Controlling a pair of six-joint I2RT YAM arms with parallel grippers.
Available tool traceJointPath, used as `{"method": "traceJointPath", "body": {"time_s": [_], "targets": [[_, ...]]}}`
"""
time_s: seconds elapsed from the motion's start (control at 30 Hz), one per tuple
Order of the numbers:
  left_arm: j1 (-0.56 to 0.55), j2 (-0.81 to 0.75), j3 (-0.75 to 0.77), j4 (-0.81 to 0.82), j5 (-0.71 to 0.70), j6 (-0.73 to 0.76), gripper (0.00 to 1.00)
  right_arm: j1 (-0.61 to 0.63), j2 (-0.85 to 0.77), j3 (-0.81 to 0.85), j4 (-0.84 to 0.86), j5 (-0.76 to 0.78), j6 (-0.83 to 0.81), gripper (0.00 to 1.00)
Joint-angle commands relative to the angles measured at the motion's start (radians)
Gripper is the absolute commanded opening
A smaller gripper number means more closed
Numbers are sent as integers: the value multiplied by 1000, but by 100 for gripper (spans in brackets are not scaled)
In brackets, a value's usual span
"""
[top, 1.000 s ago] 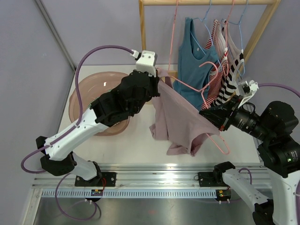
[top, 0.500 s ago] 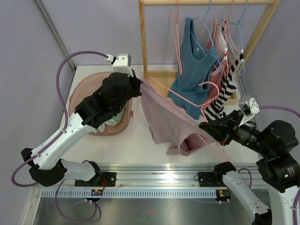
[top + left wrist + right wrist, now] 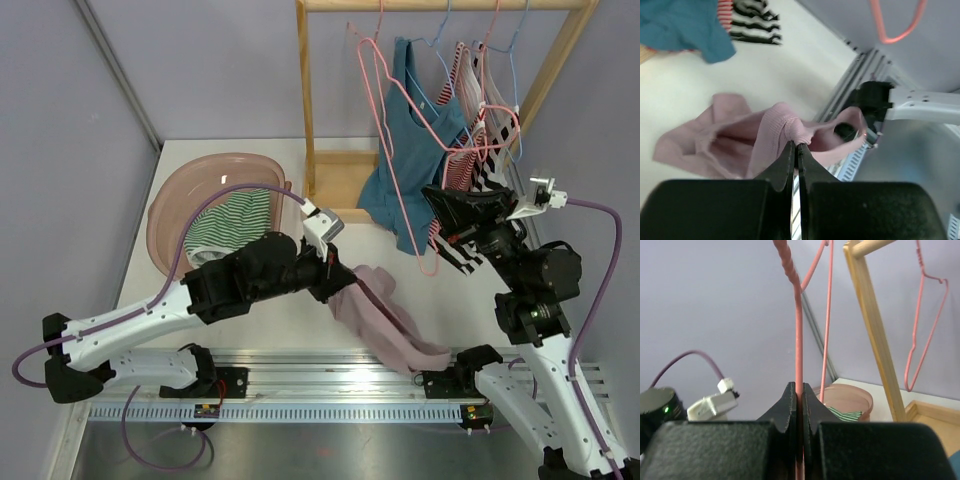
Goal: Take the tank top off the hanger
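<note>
Next, my right gripper releases the pink wire hanger so that it stays between another pink hanger and the blue tank top (image 3: 399,95).
The pink tank top (image 3: 388,322) hangs from my left gripper above the white table near the front rail, off the hanger. My left gripper (image 3: 338,278) is shut on a bunched fold of it; in the left wrist view the fabric (image 3: 772,131) spreads to both sides from the tips of the closed gripper (image 3: 796,146). My right gripper (image 3: 432,197) is up by the rack, shut on the bare pink wire hanger (image 3: 798,330), which passes between its tips (image 3: 799,386). In the top view the hanger (image 3: 431,270) slants up to the left in front of the hanging clothes.
A wooden rack (image 3: 305,100) at the back holds a blue tank top (image 3: 415,130), striped garments (image 3: 482,175) and more wire hangers (image 3: 925,340). A pink basin (image 3: 170,205) with a green striped garment (image 3: 228,222) sits at the left. The metal rail (image 3: 340,385) runs along the near edge.
My left gripper has pulled the tank top down and toward the near edge, clear of the hanger; it now hangs above the table. My right gripper has swung the hanger up toward the rack.
</note>
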Motion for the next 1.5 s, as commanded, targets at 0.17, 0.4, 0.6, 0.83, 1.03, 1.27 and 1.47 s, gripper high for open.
{"method": "traceJointPath", "body": {"time_s": [0.17, 0.4, 0.6, 0.83, 1.03, 1.27, 1.47], "targets": [[3, -20, -11, -206, -470, -59, 2, 2, 15, 244, -479, 260, -186, 0], [9, -3, 13, -318, -574, -114, 71, 2, 248, 536, -848, 369, -283, 0], [9, -49, 12, -362, -582, -123, 99, 2, 496, 771, -929, 315, -344, 0], [6, -132, 5, -428, -579, -132, 99, 4, 797, 1158, -972, 378, -433, 0], [-1, -200, -39, -411, -557, -146, 99, 2, 1105, 1536, -1069, 404, -488, 0], [-40, -200, -50, -387, -585, -149, 99, 2, 1392, 1832, -1093, 381, -494, 0], [-63, -145, -59, -306, -531, -100, 99, 2, 1356, 1760, -1060, 367, -490, 20]]}}
